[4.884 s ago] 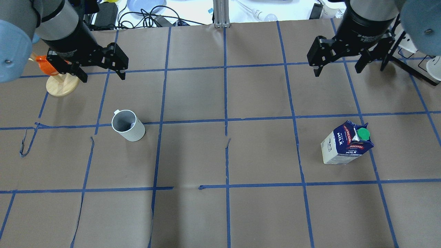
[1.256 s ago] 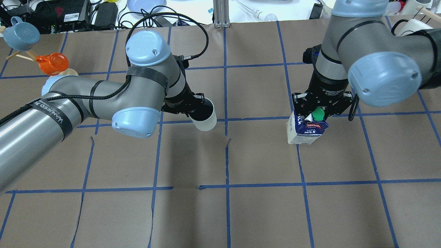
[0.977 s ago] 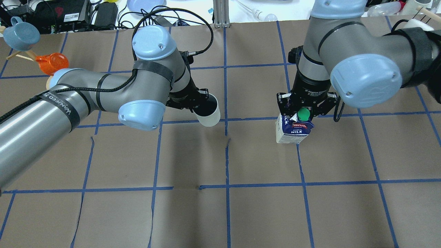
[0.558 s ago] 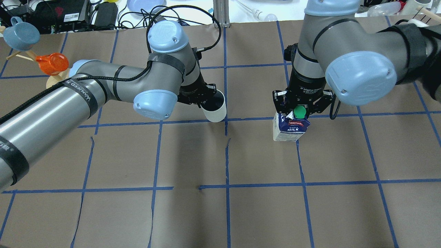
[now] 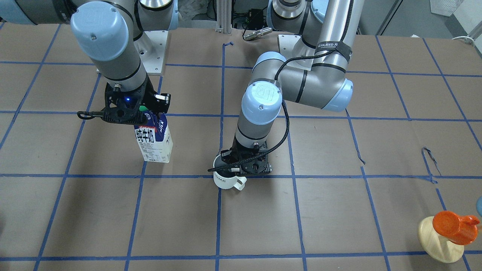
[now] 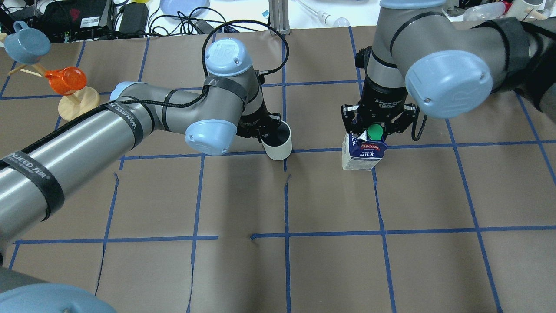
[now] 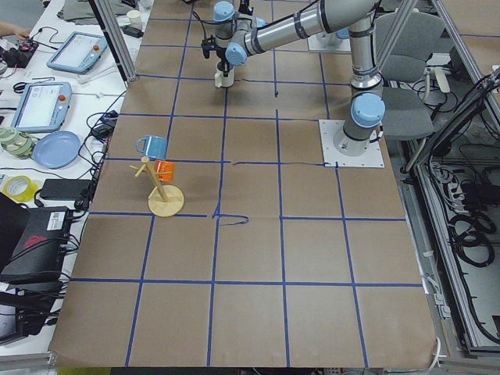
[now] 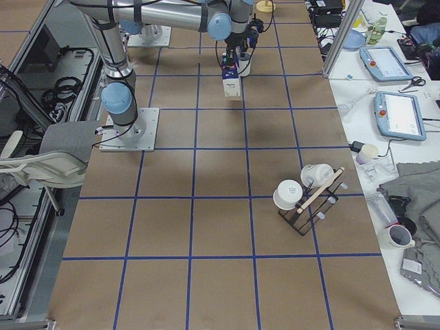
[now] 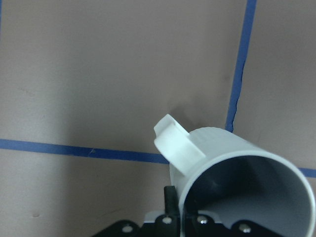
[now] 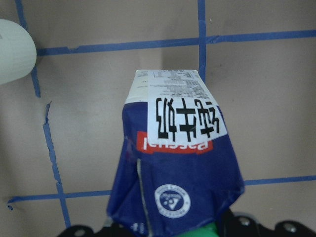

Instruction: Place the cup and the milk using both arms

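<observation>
My right gripper will set the milk down on the blue tape line [image 5: 197, 182] [image 10: 81, 38] next to the white cup, on the side opposite the cup's handle.
The white cup [image 6: 278, 147] with a dark inside hangs from my left gripper [image 6: 268, 131], which is shut on its rim near the table's centre line. In the front view the cup [image 5: 225, 181] shows its handle and lettering below the gripper [image 5: 246, 168]. The left wrist view shows the cup [image 9: 232, 163] low over a blue tape line. My right gripper [image 6: 374, 127] is shut on the gable top of the milk [image 6: 362, 155], held upright. The milk [image 5: 153, 141] is just right of the cup in the overhead view. I cannot tell whether either touches the table.
A wooden stand [image 6: 78, 103] holds an orange cup [image 6: 65, 80] and a blue cup [image 6: 26, 43] at the far left. A rack with white mugs [image 8: 302, 196] stands on the right end. Cables and a blue plate [image 6: 184, 6] lie beyond the far edge.
Both grippers were first open, with cup and milk standing on the table. Since then each holds its thing; over the last second both moved inward toward the centre line.
</observation>
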You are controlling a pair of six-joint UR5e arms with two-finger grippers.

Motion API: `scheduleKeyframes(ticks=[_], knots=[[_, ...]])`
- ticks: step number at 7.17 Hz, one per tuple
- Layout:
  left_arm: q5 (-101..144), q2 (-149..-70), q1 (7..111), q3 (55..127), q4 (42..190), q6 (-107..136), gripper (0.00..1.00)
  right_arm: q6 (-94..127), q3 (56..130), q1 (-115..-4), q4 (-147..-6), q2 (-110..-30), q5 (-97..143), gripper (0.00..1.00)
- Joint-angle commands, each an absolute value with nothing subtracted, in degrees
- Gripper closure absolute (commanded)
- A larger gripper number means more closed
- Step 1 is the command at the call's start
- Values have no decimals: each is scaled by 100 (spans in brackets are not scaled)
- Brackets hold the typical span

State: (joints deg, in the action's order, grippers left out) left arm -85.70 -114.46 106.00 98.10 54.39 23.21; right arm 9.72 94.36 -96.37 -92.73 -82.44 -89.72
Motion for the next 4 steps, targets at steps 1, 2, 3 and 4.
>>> scheduleKeyframes(ticks=[1, 2, 3, 4], knots=[[-8587, -11496, 10617, 9800, 5397, 2329, 41, 976, 8590, -9650, -9018, -7544, -8956, 50], [-8596, -11339, 10600, 9782, 5362, 2251, 9, 1089, 8578, -9685, -9052, -7506, -8695, 51], [-8587, -11173, 10504, 9774, 5370, 2180, 0, 1194, 8569, -9790, -9079, -7471, -8579, 51], [-8622, -10997, 10216, 9852, 5483, 1649, 0, 1326, 8569, -9922, -9097, -7384, -8569, 51]])
